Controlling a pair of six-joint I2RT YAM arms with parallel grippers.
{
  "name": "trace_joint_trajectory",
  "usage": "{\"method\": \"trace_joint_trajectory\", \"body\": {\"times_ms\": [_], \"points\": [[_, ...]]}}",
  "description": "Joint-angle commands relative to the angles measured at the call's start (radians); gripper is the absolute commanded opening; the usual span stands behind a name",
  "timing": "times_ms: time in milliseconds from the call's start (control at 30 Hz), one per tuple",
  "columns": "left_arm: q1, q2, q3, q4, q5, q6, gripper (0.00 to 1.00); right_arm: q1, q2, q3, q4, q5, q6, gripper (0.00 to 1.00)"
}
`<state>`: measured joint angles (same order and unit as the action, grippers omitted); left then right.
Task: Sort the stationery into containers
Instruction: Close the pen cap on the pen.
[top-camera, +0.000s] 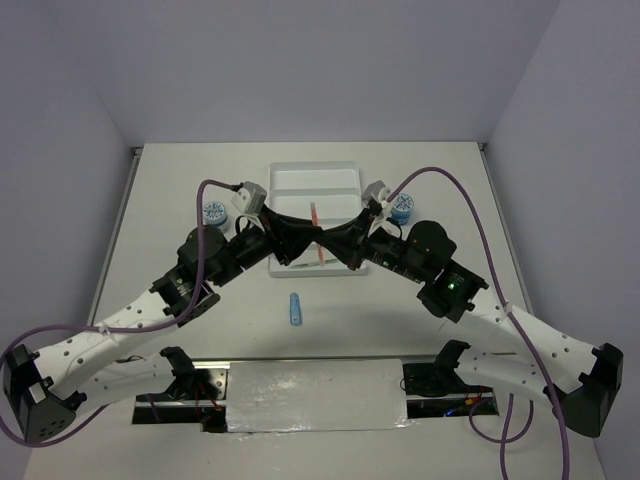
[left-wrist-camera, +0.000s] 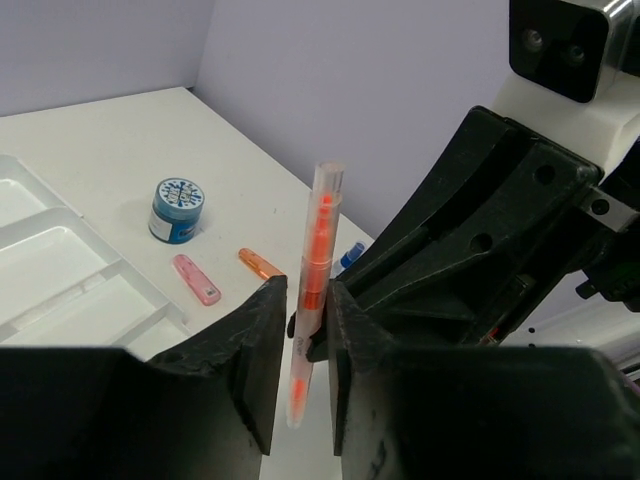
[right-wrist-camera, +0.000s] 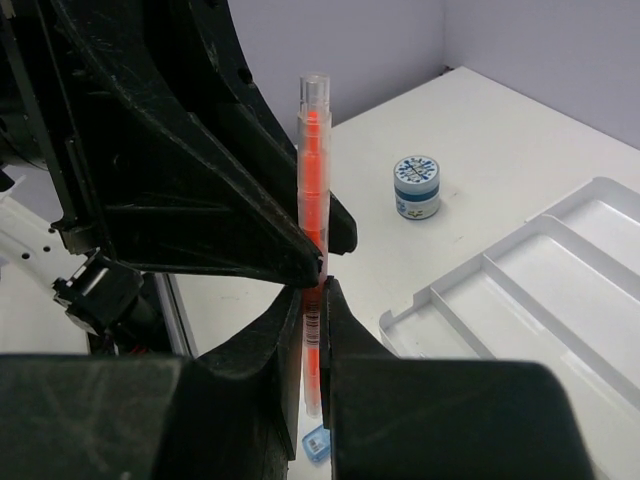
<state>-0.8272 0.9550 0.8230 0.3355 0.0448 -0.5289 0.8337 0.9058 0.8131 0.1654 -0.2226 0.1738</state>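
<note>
The orange pen's middle is crowded with both my grippers, so my left gripper needs to open, back away and take the pen by its clear top end (left-wrist-camera: 328, 180).
An orange pen (top-camera: 316, 228) is held upright above the white four-compartment tray (top-camera: 315, 180), where my two grippers meet. My right gripper (right-wrist-camera: 315, 300) is shut on the pen (right-wrist-camera: 312, 180) at its barcode label. My left gripper (left-wrist-camera: 305, 340) straddles the same pen (left-wrist-camera: 318, 235) with its jaws apart and a gap on one side. One blue-white tub (top-camera: 213, 213) stands left of the tray, the other (top-camera: 401, 208) right of it. A blue stick (top-camera: 296, 308) lies on the table in front of the tray.
In the left wrist view a pink stick (left-wrist-camera: 196, 278), an orange stick (left-wrist-camera: 260, 264) and a blue stick (left-wrist-camera: 351, 255) lie near the right tub (left-wrist-camera: 178, 209), beside the tray's corner (left-wrist-camera: 60, 260). White walls close in the table.
</note>
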Motion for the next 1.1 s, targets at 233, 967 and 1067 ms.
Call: {"method": "trace_joint_trajectory", "body": {"times_ms": [233,967,1067], "points": [[0.000,-0.012,0.015,0.086,0.050,0.035,0.00,0.024,0.007,0.012,0.072,-0.086,-0.020,0.13],[0.000,-0.022,0.054,0.070,0.144,0.132,0.55,0.024,0.030,-0.012,0.102,-0.104,0.023,0.00],[0.000,-0.035,0.106,0.045,0.090,0.167,0.59,0.024,0.039,-0.017,0.094,-0.106,0.021,0.00]]}}
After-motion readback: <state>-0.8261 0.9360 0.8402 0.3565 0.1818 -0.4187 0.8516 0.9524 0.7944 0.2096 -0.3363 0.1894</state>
